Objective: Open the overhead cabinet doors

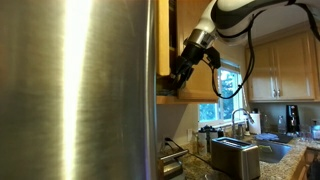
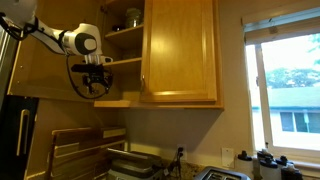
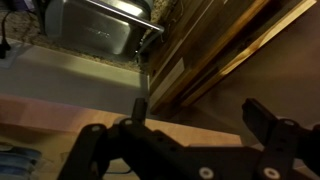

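Note:
The robot's gripper will close on the handle at the lower corner (image 1: pixel 186 84) of the shut door, beside the open side of the overhead cabinet.
The overhead cabinet has two honey-oak doors. The right door (image 2: pixel 180 50) is shut. The left door (image 2: pixel 45 65) stands swung open, and shelves (image 2: pixel 122 62) show behind it. My gripper (image 2: pixel 95 88) is at the bottom edge of the open side, below the lower shelf. It also shows in an exterior view (image 1: pixel 180 78), beside the fridge. In the wrist view the gripper (image 3: pixel 200 108) is open, with a pale wooden edge (image 3: pixel 185 130) between its two dark fingers. I cannot tell if they touch the wood. Door handles are visible.
A large stainless fridge (image 1: pixel 80 90) fills the near side. Below are a toaster (image 1: pixel 235 155), a faucet (image 1: pixel 240 118) and wooden boards (image 2: pixel 85 150) on the counter. A window (image 2: pixel 290 90) is beside the cabinet. Items (image 2: pixel 132 17) stand on the upper shelf.

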